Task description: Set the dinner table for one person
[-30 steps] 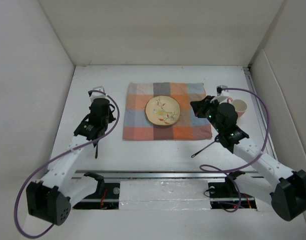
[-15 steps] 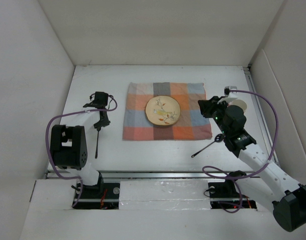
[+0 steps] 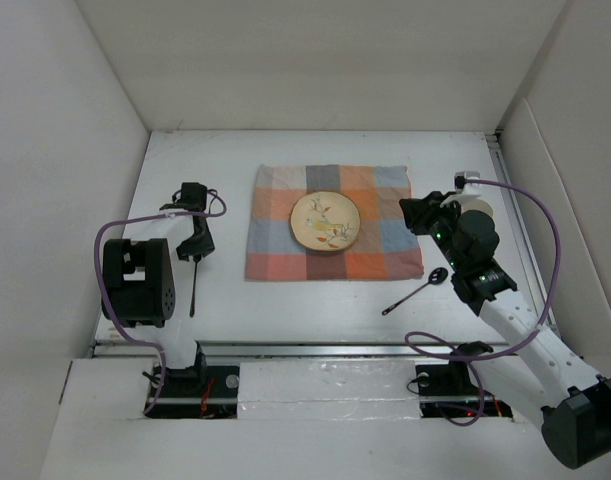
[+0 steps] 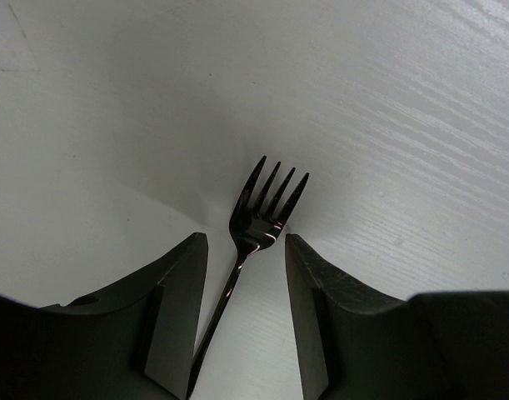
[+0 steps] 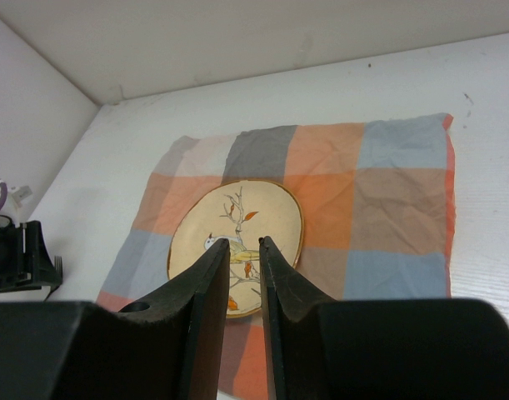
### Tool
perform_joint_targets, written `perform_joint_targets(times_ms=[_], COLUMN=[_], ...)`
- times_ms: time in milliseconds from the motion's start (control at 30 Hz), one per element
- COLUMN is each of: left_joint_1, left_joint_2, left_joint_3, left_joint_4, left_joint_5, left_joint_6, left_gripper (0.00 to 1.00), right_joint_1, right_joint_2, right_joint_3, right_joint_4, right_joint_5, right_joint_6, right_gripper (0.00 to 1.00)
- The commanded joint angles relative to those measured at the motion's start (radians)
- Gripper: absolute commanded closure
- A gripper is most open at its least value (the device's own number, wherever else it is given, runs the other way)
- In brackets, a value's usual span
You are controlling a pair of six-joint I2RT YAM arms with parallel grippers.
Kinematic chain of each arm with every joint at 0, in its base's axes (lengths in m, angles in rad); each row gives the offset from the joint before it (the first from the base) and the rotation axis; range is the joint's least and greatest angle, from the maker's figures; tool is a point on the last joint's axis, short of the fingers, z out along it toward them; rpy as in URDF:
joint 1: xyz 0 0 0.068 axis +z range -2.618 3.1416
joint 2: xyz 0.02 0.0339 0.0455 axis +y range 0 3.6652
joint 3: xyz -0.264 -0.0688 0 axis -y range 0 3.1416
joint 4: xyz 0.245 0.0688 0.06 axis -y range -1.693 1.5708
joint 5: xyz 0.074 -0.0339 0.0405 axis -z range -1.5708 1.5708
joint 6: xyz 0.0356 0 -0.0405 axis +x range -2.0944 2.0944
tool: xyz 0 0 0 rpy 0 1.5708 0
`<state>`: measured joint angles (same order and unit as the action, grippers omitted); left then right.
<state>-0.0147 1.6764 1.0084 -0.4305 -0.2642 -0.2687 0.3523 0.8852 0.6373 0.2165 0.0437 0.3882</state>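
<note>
Next, my left gripper closes around the upper part of the fork's handle (image 3: 195,269) (image 4: 231,280), just below the neck of the fork, while the fork's tines point away from me.
A dark fork (image 4: 262,212) lies flat on the white dinner table (image 4: 404,100), tines away from me. My left gripper (image 4: 246,242) is open and low over it, one finger on each side of the neck, not touching it. In the top view the left gripper (image 3: 193,243) is left of the checked placemat (image 3: 335,222), and the fork handle (image 3: 193,290) sticks out toward the near edge. A cream plate with a bird pattern (image 3: 325,221) sits on the placemat. My right gripper (image 3: 415,215) hovers at the placemat's right edge, empty, its jaws a narrow gap apart. A dark spoon (image 3: 415,290) lies near the placemat's right corner.
A pale cup (image 3: 480,207) stands behind the right wrist, partly hidden by it. White walls enclose the table on three sides. In the right wrist view the plate (image 5: 200,242) and placemat (image 5: 387,192) lie ahead, with the left gripper (image 5: 17,258) at the far left.
The left arm has swung its elbow in over the table, its gripper coming down over the fork's head. The right arm has drawn back to the right, uncovering the spoon.
</note>
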Motion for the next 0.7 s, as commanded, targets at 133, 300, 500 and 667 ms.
perform_joint_targets(times_ms=[133, 300, 500, 667], left_joint_1=[0.007, 0.016, 0.016, 0.007], left_joint_2=[0.109, 0.144, 0.210, 0.261], left_joint_3=[0.068, 0.084, 0.131, 0.208], left_joint_4=[-0.059, -0.033, -0.004, -0.004], left_joint_5=[0.031, 0.058, 0.076, 0.121], left_joint_6=[0.020, 0.023, 0.022, 0.008], left_gripper=[0.69, 0.74, 0.80, 0.92], right_joint_1=[-0.038, -0.038, -0.038, -0.038], right_joint_2=[-0.032, -0.034, -0.043, -0.040], right_joint_3=[-0.022, -0.024, -0.024, -0.024], right_joint_4=[0.032, 0.040, 0.038, 0.040], right_joint_5=[-0.065, -0.087, -0.091, -0.094], right_joint_6=[0.003, 0.005, 0.003, 0.000], right_gripper=[0.73, 0.72, 0.72, 0.71])
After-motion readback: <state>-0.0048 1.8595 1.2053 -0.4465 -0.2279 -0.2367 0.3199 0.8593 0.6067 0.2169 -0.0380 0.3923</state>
